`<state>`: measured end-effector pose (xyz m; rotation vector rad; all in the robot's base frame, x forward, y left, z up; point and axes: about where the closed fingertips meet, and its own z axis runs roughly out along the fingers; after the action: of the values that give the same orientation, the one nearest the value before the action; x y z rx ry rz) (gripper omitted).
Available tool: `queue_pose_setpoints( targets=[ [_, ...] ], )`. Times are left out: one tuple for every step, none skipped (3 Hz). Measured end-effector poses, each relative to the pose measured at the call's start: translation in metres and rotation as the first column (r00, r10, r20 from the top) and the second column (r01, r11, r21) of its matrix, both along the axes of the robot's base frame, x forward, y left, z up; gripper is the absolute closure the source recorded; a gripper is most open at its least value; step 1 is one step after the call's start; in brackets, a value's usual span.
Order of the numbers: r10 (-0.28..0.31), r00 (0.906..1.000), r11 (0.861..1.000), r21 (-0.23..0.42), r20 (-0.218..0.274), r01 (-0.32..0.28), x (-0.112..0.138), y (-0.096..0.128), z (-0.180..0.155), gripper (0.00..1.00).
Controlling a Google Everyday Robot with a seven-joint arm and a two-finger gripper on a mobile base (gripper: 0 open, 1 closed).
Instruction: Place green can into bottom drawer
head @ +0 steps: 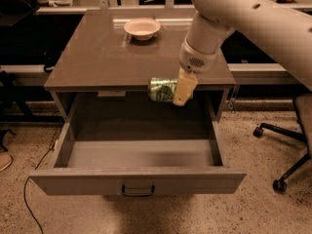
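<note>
The robot's gripper needs to release the green can near the middle of the bottom drawer's grey bottom (152, 131), behind the dark handle. The green can is now above the drawer's back.
The green can (162, 89) has a green-and-white wrap and lies on its side in my gripper (178, 90). The gripper is shut on it and holds it in the air at the table's front edge, above the back of the open drawer. The bottom drawer (139, 181) is pulled out wide. It is grey, with a flat front panel and a small dark handle (138, 191) at its centre. Its inside shows nothing in it.
A cream round bowl (142, 28) sits at the back of the grey table top (97, 52). An office chair base (287, 167) stands at the right on the speckled floor. A cable (29, 199) runs along the floor at the left.
</note>
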<state>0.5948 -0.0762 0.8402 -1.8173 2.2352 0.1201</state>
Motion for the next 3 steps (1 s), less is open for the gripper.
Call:
queue_pose_setpoints(
  targets=[
    [-0.006, 0.9992, 1.0, -0.02, -0.038, 0.005, -0.011, -0.005, -0.019, 1.0],
    [-0.02, 0.999, 1.0, -0.016, -0.04, 0.019, -0.011, -0.006, -0.023, 1.0],
    [-0.097, 0.9941, 0.995, 0.001, -0.049, 0.097, -0.01, -0.009, -0.047, 1.0]
  ],
)
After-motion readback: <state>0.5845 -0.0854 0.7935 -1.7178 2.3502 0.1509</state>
